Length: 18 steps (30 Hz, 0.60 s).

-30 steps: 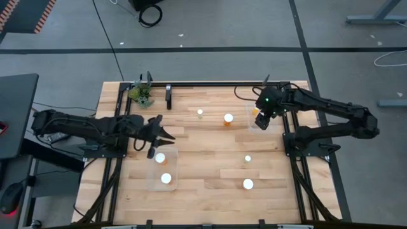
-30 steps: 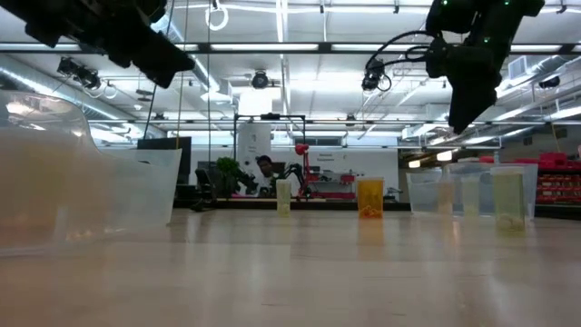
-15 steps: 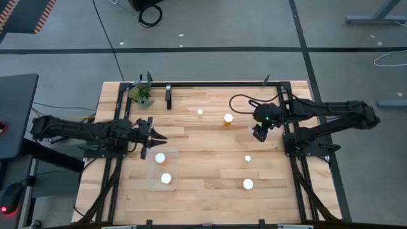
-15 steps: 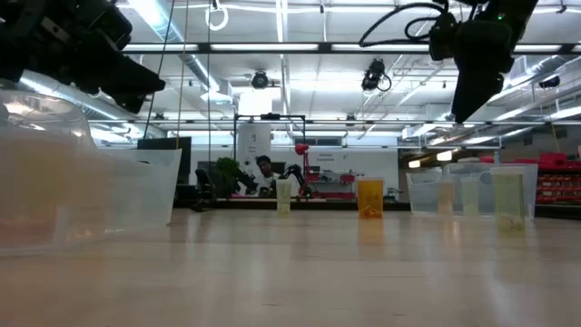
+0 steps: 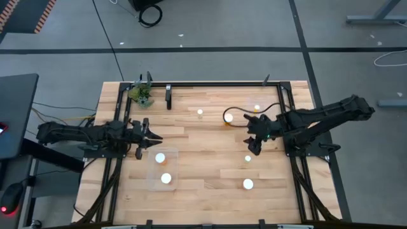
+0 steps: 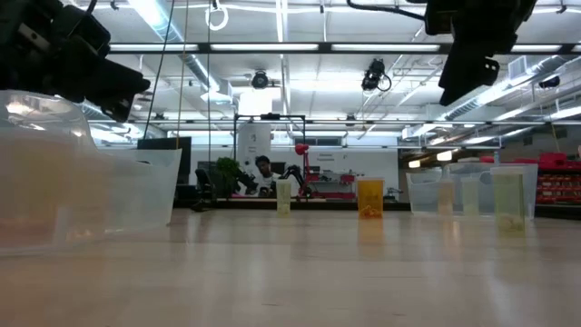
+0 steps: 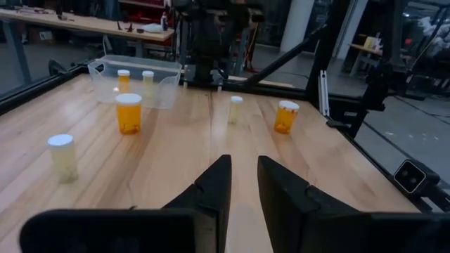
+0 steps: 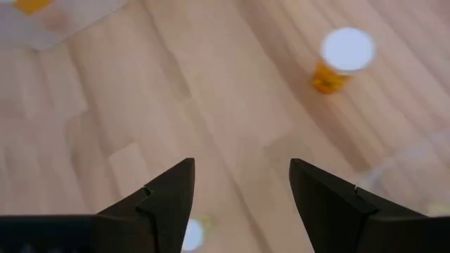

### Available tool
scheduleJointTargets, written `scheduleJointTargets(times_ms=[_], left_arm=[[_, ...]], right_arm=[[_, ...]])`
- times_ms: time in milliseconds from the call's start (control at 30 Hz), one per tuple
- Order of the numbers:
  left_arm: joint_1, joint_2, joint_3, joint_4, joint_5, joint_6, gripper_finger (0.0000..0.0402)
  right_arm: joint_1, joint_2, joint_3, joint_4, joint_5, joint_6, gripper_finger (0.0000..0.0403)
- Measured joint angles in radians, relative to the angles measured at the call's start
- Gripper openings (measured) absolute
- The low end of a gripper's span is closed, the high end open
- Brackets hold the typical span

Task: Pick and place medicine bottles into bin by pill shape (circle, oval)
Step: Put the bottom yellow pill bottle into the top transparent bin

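Note:
The robot's right gripper should next close on the small bottle's white cap [image 5: 247,158] [image 8: 193,235]. That bottle stands just beyond the larger bottle near the table's near edge.
Small amber and pale medicine bottles with white caps stand upright on the wooden table: two near the far middle [image 5: 200,112] [image 5: 228,118] and two toward the near right [image 5: 248,158] [image 5: 248,184]. Two more sit in a clear bin [image 5: 160,170] at the near left. Another [image 5: 257,108] two sit in a clear bin [image 7: 163,83] at the far right. My left gripper [image 5: 154,135] [image 7: 243,161] hovers level at the left, just far of the near-left bin; its fingers stand a narrow gap apart with nothing between them. My right gripper [image 5: 253,149] [image 8: 242,165] hangs open above the table, tilted down, over a small bottle cap [image 8: 188,233].
A small green plant [image 5: 141,94] and a dark upright post [image 5: 168,97] stand at the far left corner. Black frame rails run along the table's far, left and right edges. Bare wood lies across the middle and near edge [image 5: 210,203].
My right gripper has swung from over the far-right bin toward the table's near edge and a little toward the middle, staying open and empty. My left gripper has drawn back toward the table's left edge, sunk lower and levelled out.

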Motion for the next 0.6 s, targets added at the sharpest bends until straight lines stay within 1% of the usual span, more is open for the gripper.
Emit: scheduleJointTargets(times_ms=[133, 267, 467, 600], left_arm=[[0.0, -0.043, -0.03, 0.004, 0.0, -0.002, 0.0077], [-0.001, -0.071, -0.032, -0.01, 0.0, 0.002, 0.0076], [-0.001, -0.081, -0.032, -0.015, 0.001, 0.026, 0.0067], [-0.001, -0.08, -0.032, -0.009, 0.001, 0.001, 0.007]], right_arm=[[0.067, 0.055, 0.0, 0.044, 0.002, 0.047, 0.0239], [0.134, 0.121, 0.015, 0.062, 0.005, 0.098, 0.0239], [0.221, 0.245, 0.144, 0.035, 0.065, 0.126, 0.0239], [0.249, 0.318, 0.232, 0.011, 0.076, 0.134, 0.0239]])
